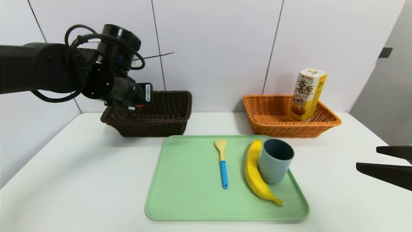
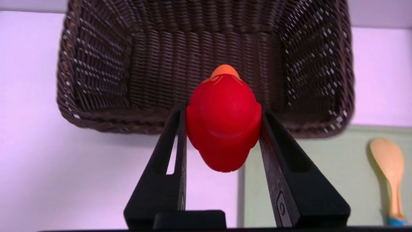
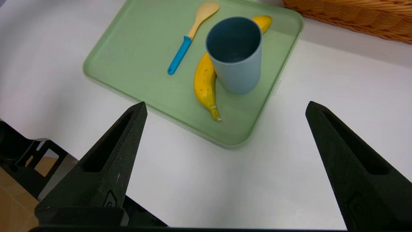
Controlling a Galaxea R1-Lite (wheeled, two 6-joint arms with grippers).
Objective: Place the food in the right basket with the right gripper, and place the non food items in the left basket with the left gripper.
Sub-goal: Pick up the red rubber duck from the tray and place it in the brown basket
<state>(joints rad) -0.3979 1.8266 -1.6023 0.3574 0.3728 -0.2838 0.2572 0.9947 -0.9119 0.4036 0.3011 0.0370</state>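
The robot's left gripper needs to set the red rubber duck down inside the dark brown basket's end (image 1: pixel 128 117) (image 2: pixel 145 78) farthest from the orange basket.
My left gripper (image 2: pixel 222 111) is shut on the red rubber duck (image 2: pixel 223 124) and hangs over the near rim of the dark brown left basket (image 1: pixel 157 112) (image 2: pixel 206 64). In the head view the left gripper (image 1: pixel 136 104) sits just left of that basket's middle. The snack box (image 1: pixel 308 94) stands in the orange right basket (image 1: pixel 289 120). A banana (image 1: pixel 254 170) (image 3: pixel 204 80), a grey-blue cup (image 1: pixel 275 161) (image 3: pixel 235 54) and a blue-handled spoon (image 1: pixel 222 161) (image 3: pixel 188 35) lie on the green tray (image 1: pixel 193 193). My right gripper (image 3: pixel 225 109) (image 1: pixel 370 158) is open and holds nothing, over bare table right of the tray.
The white table ends at a white tiled wall behind both baskets. The cup stands against the banana on the tray (image 3: pixel 128 64). The table's near edge shows below my right gripper in its wrist view.
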